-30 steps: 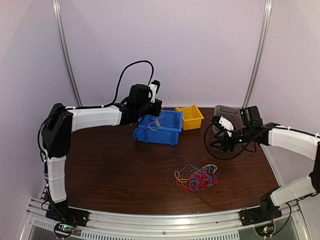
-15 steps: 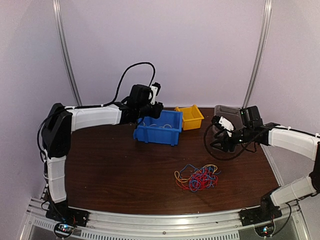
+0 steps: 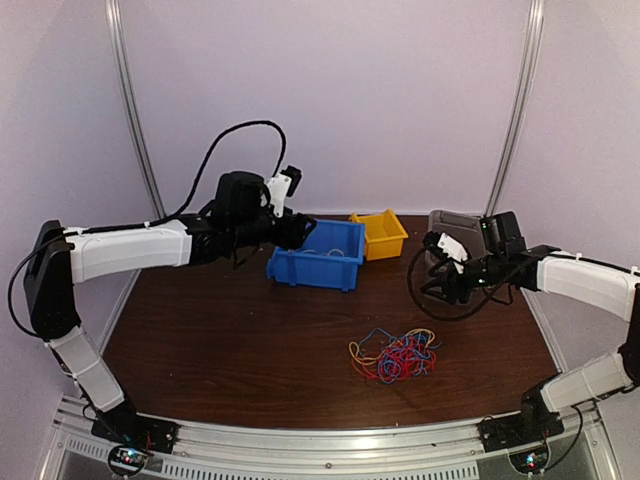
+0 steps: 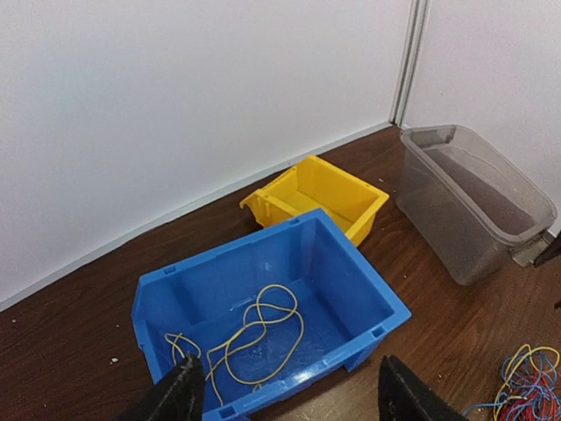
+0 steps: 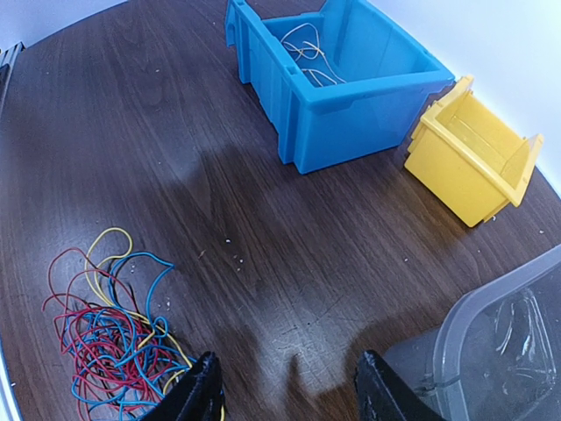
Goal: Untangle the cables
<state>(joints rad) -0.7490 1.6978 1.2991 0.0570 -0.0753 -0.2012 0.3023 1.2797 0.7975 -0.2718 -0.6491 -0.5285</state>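
Note:
Next, my left gripper grasps the yellow cable's loop (image 3: pixel 353 350) at the tangle's outer side, farthest from my right gripper.
The cables (image 3: pixel 397 357) lie as a knot of red, blue and yellow strands on the brown table (image 3: pixel 230 330), front right of centre. The right wrist view has the cables (image 5: pixel 105 342) at lower left. One loose yellow cable (image 4: pixel 302 328) lies coiled on the floor of the blue bin (image 4: pixel 351 263). My left gripper (image 3: pixel 300 232) hovers open at that bin's near left side, its fingers (image 4: pixel 289 386) wide apart and empty. My right gripper (image 3: pixel 435 275) hangs open above bare table, up and right of the tangle, with nothing in my right gripper (image 5: pixel 287 377).
The blue bin (image 3: pixel 315 270) stands at the back centre, with a smaller empty yellow bin (image 3: pixel 382 235) right of it. A clear grey tub (image 3: pixel 455 222) sits at the back right, close behind my right gripper. White walls close the back and both sides.
My left gripper has opened and let the yellow cable fall into the blue bin. The left arm then drew back leftward. The right arm has not moved.

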